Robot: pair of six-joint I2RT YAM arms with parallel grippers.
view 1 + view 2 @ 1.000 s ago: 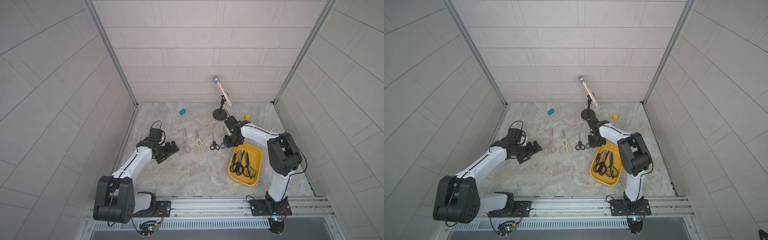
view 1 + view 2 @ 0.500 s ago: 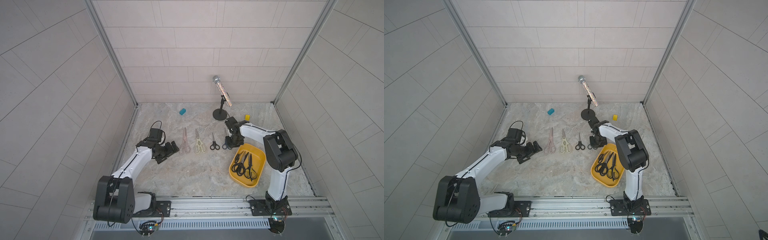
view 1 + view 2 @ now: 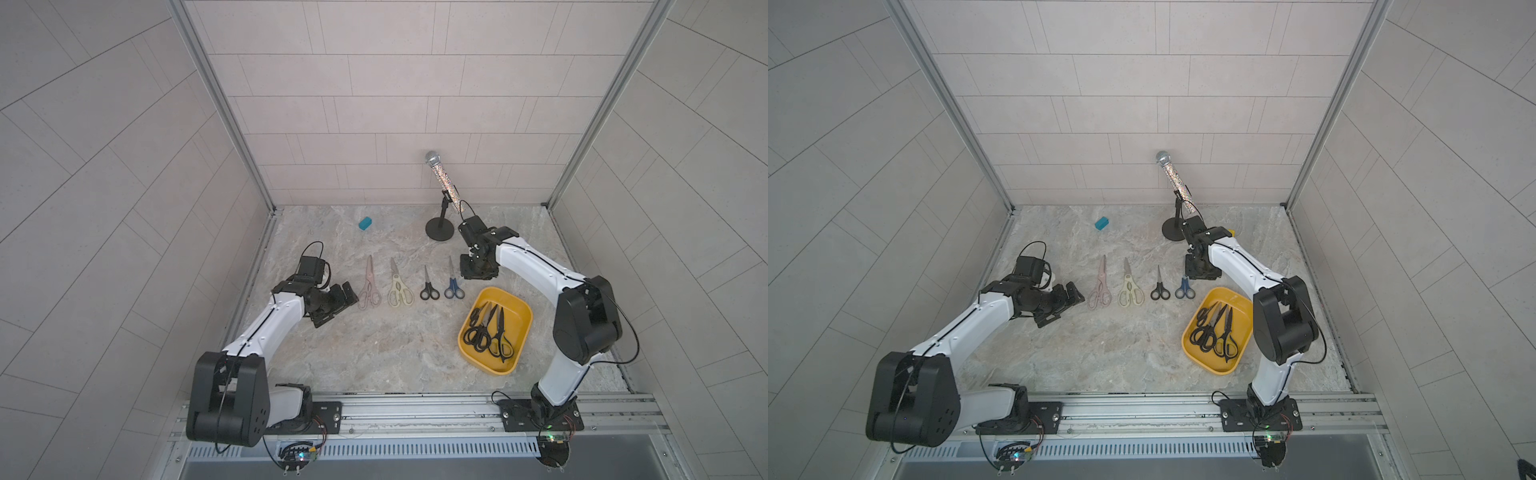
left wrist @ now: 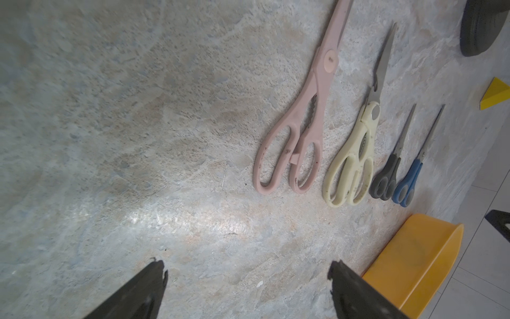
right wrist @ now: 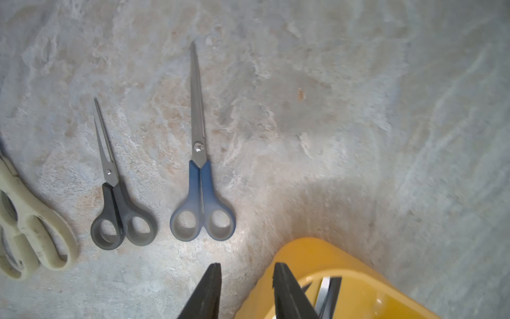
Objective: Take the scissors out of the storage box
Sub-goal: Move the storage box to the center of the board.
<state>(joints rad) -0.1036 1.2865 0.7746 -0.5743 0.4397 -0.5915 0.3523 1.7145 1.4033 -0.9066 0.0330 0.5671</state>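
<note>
The storage box slants beside the scissors row; my right gripper needs to grip its far corner [image 3: 483, 294] and straighten it before taking more scissors.
Four scissors lie in a row on the stone table: pink [image 3: 368, 286], cream [image 3: 399, 286], small black [image 3: 428, 286] and blue [image 3: 453, 284]. The mustard storage box [image 3: 525, 316] sits to their right with several black-handled scissors [image 3: 488, 332] inside. My right gripper [image 5: 246, 266] is open and empty, hovering just right of the blue scissors [image 5: 201, 190], by the box's far left corner [image 5: 303, 254]. My left gripper [image 4: 246, 263] is wide open and empty, low over bare table left of the pink scissors [image 4: 303, 132].
A glittery microphone [image 3: 440, 178] on a black round-based stand [image 3: 439, 228] rises just behind my right wrist. A teal block [image 3: 365, 223] lies at the back, and a tiny yellow block [image 4: 494, 95] right of the stand. Tiled walls close three sides.
My right gripper has opened and drawn slightly right, away from the blue scissors, which now lie free on the table. The right elbow has swung. The left arm has not moved.
</note>
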